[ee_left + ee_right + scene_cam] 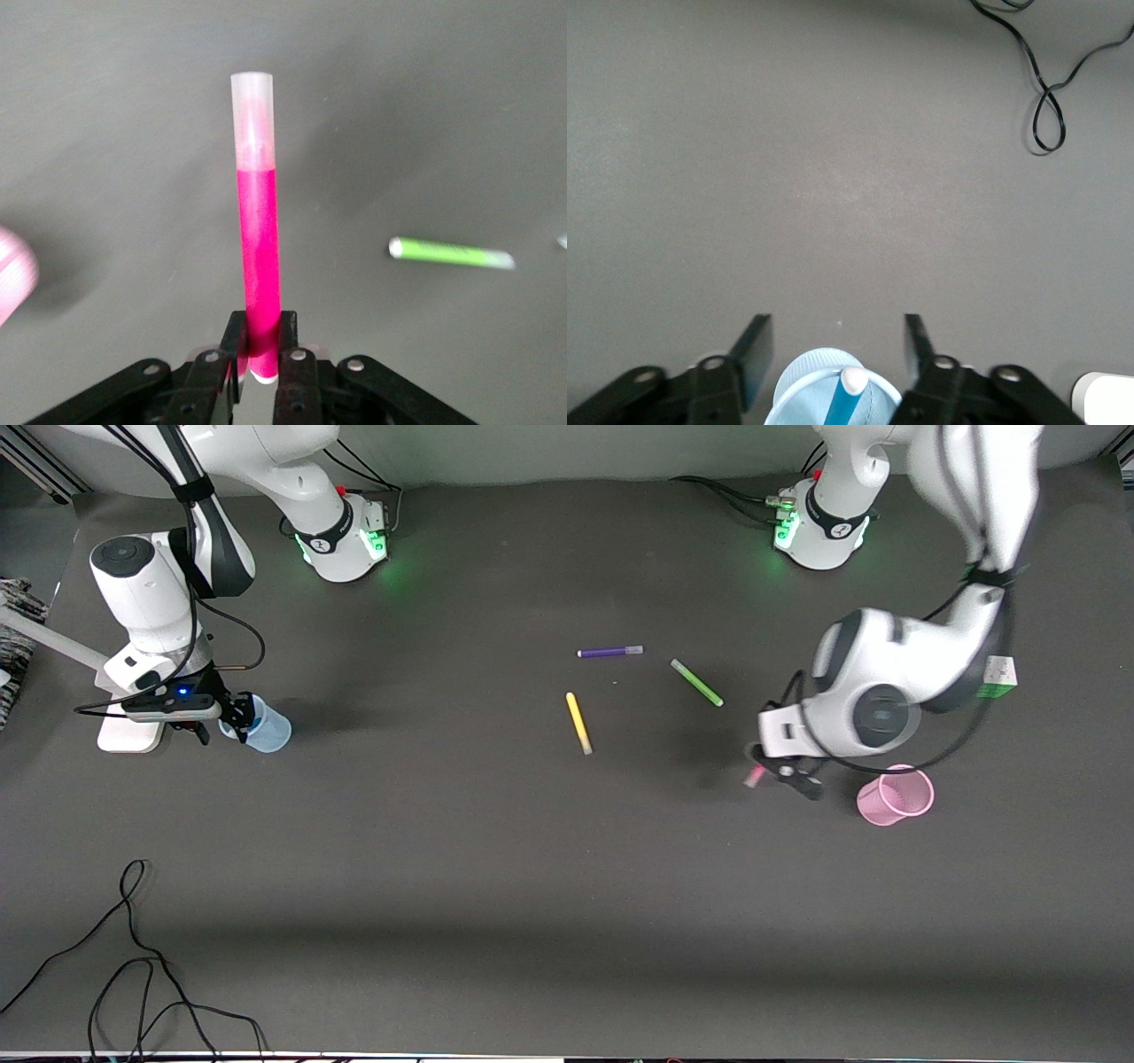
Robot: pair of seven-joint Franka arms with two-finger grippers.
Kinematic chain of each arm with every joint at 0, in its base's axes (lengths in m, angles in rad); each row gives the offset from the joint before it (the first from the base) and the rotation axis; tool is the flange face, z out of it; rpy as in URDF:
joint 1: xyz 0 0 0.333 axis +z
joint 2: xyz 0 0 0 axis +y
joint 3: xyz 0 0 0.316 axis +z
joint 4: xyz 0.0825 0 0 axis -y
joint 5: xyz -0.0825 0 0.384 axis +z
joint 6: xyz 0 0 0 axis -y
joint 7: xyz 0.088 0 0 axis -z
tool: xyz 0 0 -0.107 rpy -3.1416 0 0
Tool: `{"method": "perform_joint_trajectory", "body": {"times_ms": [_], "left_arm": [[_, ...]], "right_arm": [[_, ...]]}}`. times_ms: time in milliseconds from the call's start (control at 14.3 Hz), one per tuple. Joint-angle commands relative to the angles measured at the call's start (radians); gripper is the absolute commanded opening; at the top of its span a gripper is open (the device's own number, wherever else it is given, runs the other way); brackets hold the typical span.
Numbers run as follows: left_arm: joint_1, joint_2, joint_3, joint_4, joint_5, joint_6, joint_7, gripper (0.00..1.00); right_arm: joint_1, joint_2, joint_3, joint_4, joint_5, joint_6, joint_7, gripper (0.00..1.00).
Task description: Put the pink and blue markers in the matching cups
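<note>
The pink marker will leave my left gripper inside the pink ribbed cup (894,796), leaning against its rim.
The pink marker (259,257), magenta with a pale cap end, is clamped at its lower end in my left gripper (263,323). In the front view this gripper (780,769) hangs over the table beside the pink ribbed cup (897,795), with the marker (755,777) sticking out away from the cup. The cup's edge shows in the left wrist view (13,274). My right gripper (837,332) is open just above the pale blue cup (833,394). The blue marker (846,403) stands inside that cup, white tip up. In the front view the right gripper (232,722) is at the blue cup (266,728).
A purple marker (609,652), a green marker (697,683) and a yellow marker (578,723) lie mid-table. The green one shows in the left wrist view (452,253). A black cable (133,957) lies near the front camera at the right arm's end.
</note>
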Motion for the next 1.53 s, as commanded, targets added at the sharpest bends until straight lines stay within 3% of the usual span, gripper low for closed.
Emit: {"method": "perform_joint_trajectory", "body": {"times_ms": [0, 209, 419, 698, 907, 1116, 1256, 1465], "left_arm": [[0.069, -0.016, 0.0, 0.127, -0.018, -0.192, -0.062, 0.11], [0.169, -0.019, 0.003, 0.225, -0.001, -0.32, -0.173, 0.11], [0.218, -0.016, 0.022, 0.253, 0.059, -0.358, -0.22, 0.11], [0.235, 0.01, 0.048, 0.259, 0.156, -0.38, -0.256, 0.11], [0.234, 0.082, 0.065, 0.291, 0.154, -0.417, -0.274, 0.11], [0.224, 0.206, 0.063, 0.42, 0.156, -0.512, -0.323, 0.11], [0.218, 0.266, 0.063, 0.464, 0.157, -0.535, -0.34, 0.11], [0.217, 0.324, 0.06, 0.491, 0.157, -0.535, -0.348, 0.11]], "right_arm": [[0.004, 0.001, -0.001, 0.024, -0.014, -0.021, 0.005, 1.0], [0.007, -0.007, 0.013, 0.051, -0.007, -0.087, 0.005, 1.0], [0.007, 0.001, 0.069, 0.093, 0.022, -0.132, 0.005, 1.0], [0.007, 0.004, 0.184, 0.195, 0.193, -0.309, 0.001, 1.0], [0.007, 0.004, 0.264, 0.322, 0.332, -0.509, -0.008, 1.0], [0.007, -0.005, 0.304, 0.447, 0.527, -0.664, -0.008, 1.0], [0.003, -0.013, 0.338, 0.551, 0.553, -0.74, -0.01, 1.0], [0.0, 0.031, 0.35, 0.794, 0.591, -0.989, -0.039, 1.0]]}}
